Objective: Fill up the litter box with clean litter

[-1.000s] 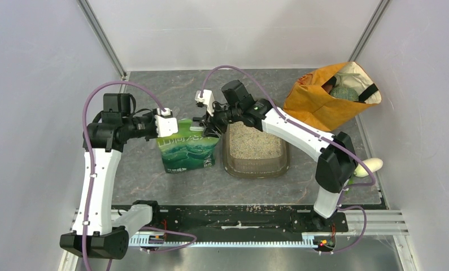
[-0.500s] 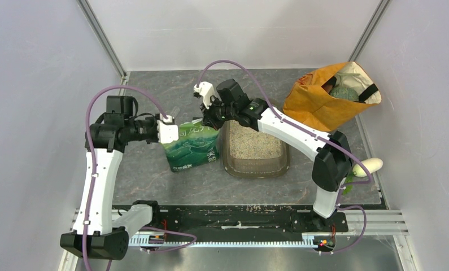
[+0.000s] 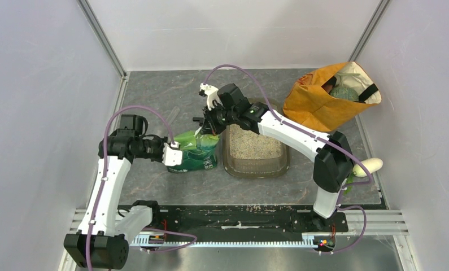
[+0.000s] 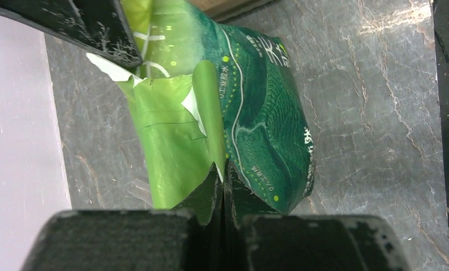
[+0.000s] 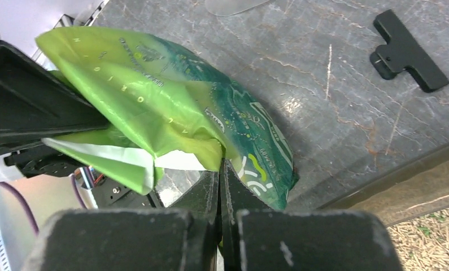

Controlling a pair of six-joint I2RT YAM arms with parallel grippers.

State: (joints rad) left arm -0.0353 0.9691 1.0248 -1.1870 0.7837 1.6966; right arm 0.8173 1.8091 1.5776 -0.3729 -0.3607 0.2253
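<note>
The green pouch's open edge is bunching up at my right gripper, so it should open, free the pouch's fold and grab the open edge near the pouch's corner [image 3: 216, 140].
The green pouch [image 3: 196, 153] hangs tilted just left of the litter box [image 3: 256, 170], held between both arms. My left gripper [image 3: 174, 156] is shut on its left edge; in the left wrist view the jaws [image 4: 225, 176] pinch a fold of the pouch [image 4: 261, 113]. My right gripper [image 3: 208, 127] is shut on the upper right corner; in the right wrist view the jaws [image 5: 221, 167] clamp the pouch [image 5: 171, 96]. Pale clean litter [image 3: 252, 144] lies in the litter box, and a patch of litter [image 5: 434, 240] shows beyond the box rim [image 5: 402, 172].
An orange cloth bag [image 3: 323, 99] stands at the back right. A white rounded object [image 3: 370, 165] lies by the right arm's elbow. A black clip [image 5: 407, 49] and a clear plastic scrap [image 3: 173, 113] lie on the grey tabletop behind the pouch.
The right gripper closed on the pouch's upper right corner. The left arm moved down, and the pouch tipped from upright to a low tilt.
</note>
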